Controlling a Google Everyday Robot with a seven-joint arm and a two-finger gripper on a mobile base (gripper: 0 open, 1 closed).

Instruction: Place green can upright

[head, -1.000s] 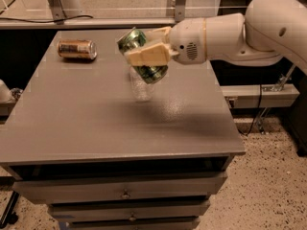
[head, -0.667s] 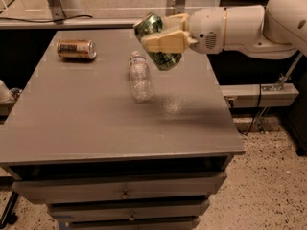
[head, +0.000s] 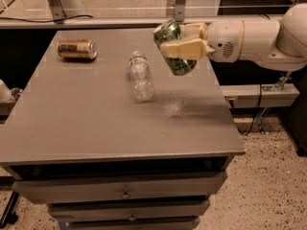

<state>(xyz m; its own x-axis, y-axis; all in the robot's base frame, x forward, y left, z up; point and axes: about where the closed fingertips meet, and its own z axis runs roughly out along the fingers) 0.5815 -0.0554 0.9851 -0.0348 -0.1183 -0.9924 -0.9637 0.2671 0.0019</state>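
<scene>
The robot's gripper should set the green can down on the grey table between the clear plastic bottle and the table's side edge (head: 194,97) and let go.
The green can (head: 171,35) is held in the air over the right part of the grey table (head: 86,123), tilted with its silver top rim up and to the left. My gripper (head: 182,46) comes in from the right on a white arm, and its cream fingers (head: 183,49) are shut across the can's middle. The can is clear of the table surface.
A clear plastic bottle (head: 140,77) lies on its side near the table's middle. A gold-brown can (head: 76,49) lies on its side at the back left. Drawers (head: 124,193) sit under the table's front edge. A rail runs behind the table.
My gripper has carried the green can to the right and slightly back, away from over the plastic bottle. The bottle and the gold-brown can have not moved.
</scene>
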